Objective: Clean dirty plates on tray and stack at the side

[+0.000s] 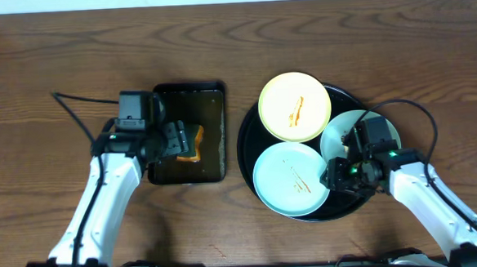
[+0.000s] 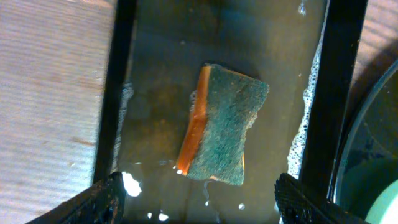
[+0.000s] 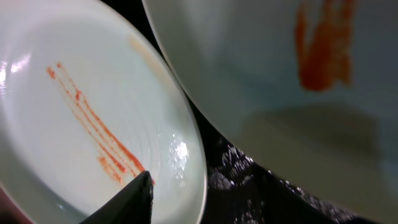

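The robot's left gripper will next go down to the middle of the sponge (image 1: 192, 143) (image 2: 220, 128) in the rectangular black tray and close there, pinching the sponge's long sides together.
Three plates lie on the round black tray (image 1: 252, 153): a pale yellow plate (image 1: 294, 106) at the back, a pale blue-white plate (image 1: 288, 180) at the front, and a mint-white plate (image 1: 337, 132) half hidden under my right arm. Orange sauce streaks the yellow and blue-white ones. My right gripper (image 1: 336, 176) is at the right rim of the blue-white plate (image 3: 81, 118). One of its fingers (image 3: 134, 199) rests on that plate's inner face; the other finger is just outside its rim. My left gripper (image 2: 199, 199) hangs open over the sponge (image 2: 224, 130).
The sponge (image 1: 192, 144), green on top with an orange underside, lies in shallow soapy water in a rectangular black tray (image 1: 212, 98) left of the round one. Another sauce-smeared plate (image 3: 280, 74) fills the upper right of the right wrist view. Bare wooden table (image 1: 38, 62) surrounds both trays.
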